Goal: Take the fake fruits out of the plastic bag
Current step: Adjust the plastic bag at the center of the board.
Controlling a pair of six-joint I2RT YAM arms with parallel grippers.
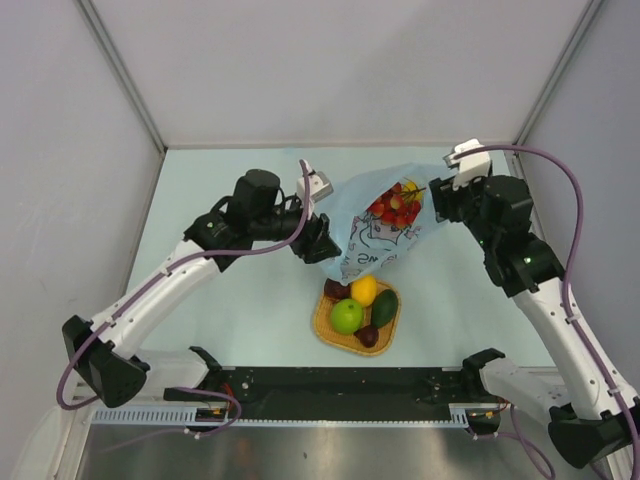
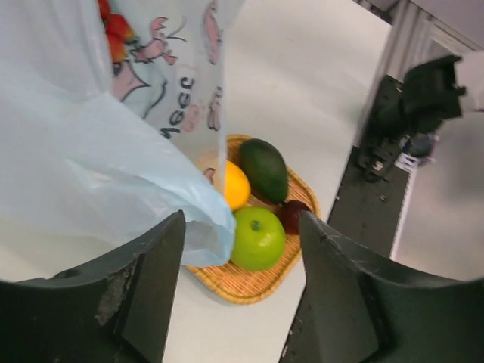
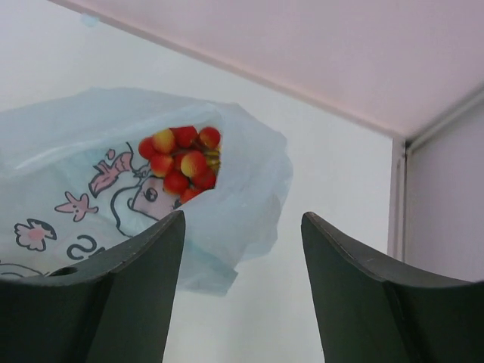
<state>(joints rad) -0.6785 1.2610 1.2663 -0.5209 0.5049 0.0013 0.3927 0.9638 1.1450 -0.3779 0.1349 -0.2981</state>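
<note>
My left gripper should pinch the bag's loose corner (image 2: 224, 238) and hold it while my right gripper reaches in, since the red berries sit inside the slack plastic bag.
The pale blue plastic bag (image 1: 372, 238) lies mid-table with its mouth toward the near edge. A bunch of red berries (image 1: 396, 206) shows inside it. The lemon (image 1: 364, 290), green apple (image 1: 347, 316), avocado (image 1: 384, 306) and two plums (image 1: 336, 290) sit in the woven tray (image 1: 322, 322). My left gripper (image 1: 318, 240) is open at the bag's left bottom corner. In the left wrist view the bag (image 2: 91, 166) lies just ahead of my left gripper (image 2: 242, 219). My right gripper (image 1: 440, 200) is open and empty at the bag's mouth. The right wrist view shows the berries (image 3: 181, 162) and bag (image 3: 249, 189) ahead of the gripper (image 3: 242, 219).
The tray (image 2: 234, 283) sits just below the bag, toward the near edge, with the apple (image 2: 257, 238), lemon (image 2: 236, 185) and avocado (image 2: 265, 170) in it. White walls enclose the table on the left, back and right. The black base rail runs along the near edge.
</note>
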